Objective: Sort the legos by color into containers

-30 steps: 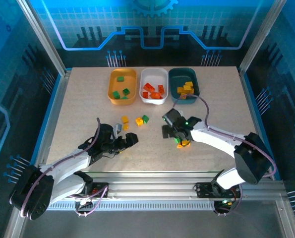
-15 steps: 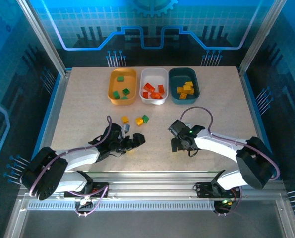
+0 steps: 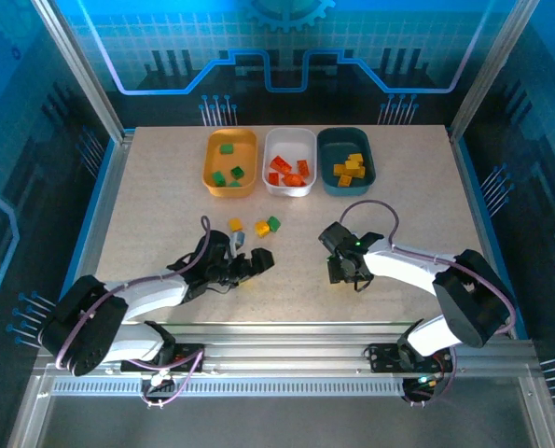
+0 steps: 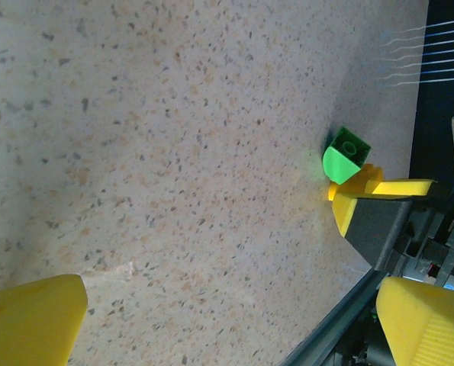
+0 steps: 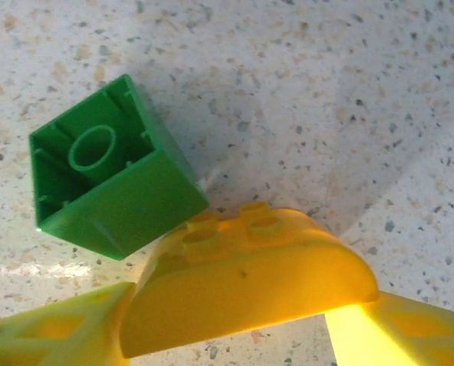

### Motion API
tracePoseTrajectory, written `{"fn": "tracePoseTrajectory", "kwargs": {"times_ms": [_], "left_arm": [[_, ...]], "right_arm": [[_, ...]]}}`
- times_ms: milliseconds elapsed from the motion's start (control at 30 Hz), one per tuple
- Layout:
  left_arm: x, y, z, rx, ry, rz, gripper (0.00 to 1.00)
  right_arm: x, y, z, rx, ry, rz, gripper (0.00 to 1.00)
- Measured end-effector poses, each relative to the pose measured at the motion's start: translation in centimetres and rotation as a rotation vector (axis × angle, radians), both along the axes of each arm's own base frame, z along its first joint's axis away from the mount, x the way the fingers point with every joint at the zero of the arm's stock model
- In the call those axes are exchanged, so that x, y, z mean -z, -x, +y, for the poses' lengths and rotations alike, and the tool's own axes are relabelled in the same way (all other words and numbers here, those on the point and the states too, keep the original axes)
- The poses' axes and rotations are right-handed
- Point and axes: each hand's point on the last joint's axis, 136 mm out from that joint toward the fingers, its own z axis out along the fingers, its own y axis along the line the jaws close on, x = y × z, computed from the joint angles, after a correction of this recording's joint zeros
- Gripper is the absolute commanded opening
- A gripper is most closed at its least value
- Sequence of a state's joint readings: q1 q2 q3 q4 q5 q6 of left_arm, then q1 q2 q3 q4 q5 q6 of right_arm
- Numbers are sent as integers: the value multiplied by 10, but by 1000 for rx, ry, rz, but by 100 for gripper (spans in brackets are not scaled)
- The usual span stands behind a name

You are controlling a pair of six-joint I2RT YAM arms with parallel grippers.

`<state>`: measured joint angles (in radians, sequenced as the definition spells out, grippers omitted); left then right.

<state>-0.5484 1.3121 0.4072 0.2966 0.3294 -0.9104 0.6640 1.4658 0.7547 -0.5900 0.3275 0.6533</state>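
Note:
The yellow lego is slanted and sits too shallow between the fingers of the robot's right gripper, so next the gripper opens, reaches further over it and closes on its rounded ends [image 5: 362, 276].
In the right wrist view a rounded yellow lego [image 5: 249, 286] lies on the table between my right gripper's [image 5: 230, 309] yellow fingers, which touch both its ends. A green lego [image 5: 108, 194] lies against it, hollow side up. From above, the right gripper [image 3: 344, 273] covers both. My left gripper [image 3: 256, 264] hangs low over the table, open, with bare tabletop between its fingers [image 4: 36, 320]. It faces the same green lego [image 4: 346, 153]. Two yellow legos [image 3: 235, 224] [image 3: 262, 229] and a green one [image 3: 274, 223] lie loose mid-table.
Three trays stand in a row at the back: orange-yellow [image 3: 210, 166] with green legos, white [image 3: 289, 140] with red-orange ones, dark teal [image 3: 327, 177] with yellow ones. The table's near edge and metal rail [image 4: 341, 328] run close behind both grippers.
The right gripper has come down and toward the near edge onto the yellow and green legos, which it now covers from above. The left gripper slid right toward the middle.

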Motion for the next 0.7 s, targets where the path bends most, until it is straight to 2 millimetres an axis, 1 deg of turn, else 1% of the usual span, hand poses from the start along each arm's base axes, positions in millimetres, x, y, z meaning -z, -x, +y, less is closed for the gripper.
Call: {"fn": "tracePoseTrajectory", "kwargs": {"times_ms": [67,167,200,233,267,300,333,533,700], "left_arm": [[-2,-5,-3,0,2,-2,99],[-1,-10,-6,0,-2,3,99],[0,-11,-7,0,-5,8,99],[2,-11,-7,0,-7,12,99],[4,-11,-7,0,-10,18,99],[6,-11,-7,1,-13,22,99],[7,-12,-7,1,-15,25,99],[12,-12,-9,8,-13,36,99],[11,-12,-9,8,-12,36,99]], "right_arm": [[-4,-1,1,-3,-12,-9,58],[-14,-3,3,-3,-36,-43,59],[-18,-4,3,-3,-44,-54,63],[-21,-4,3,-5,-48,-62,71],[-24,-4,2,-4,-49,-71,82],[-25,-4,1,-3,-48,-73,88],[-26,-4,-1,-2,-42,-72,90],[-17,-11,-12,49,-5,-27,92],[-6,-17,-5,55,-5,16,88]]}}
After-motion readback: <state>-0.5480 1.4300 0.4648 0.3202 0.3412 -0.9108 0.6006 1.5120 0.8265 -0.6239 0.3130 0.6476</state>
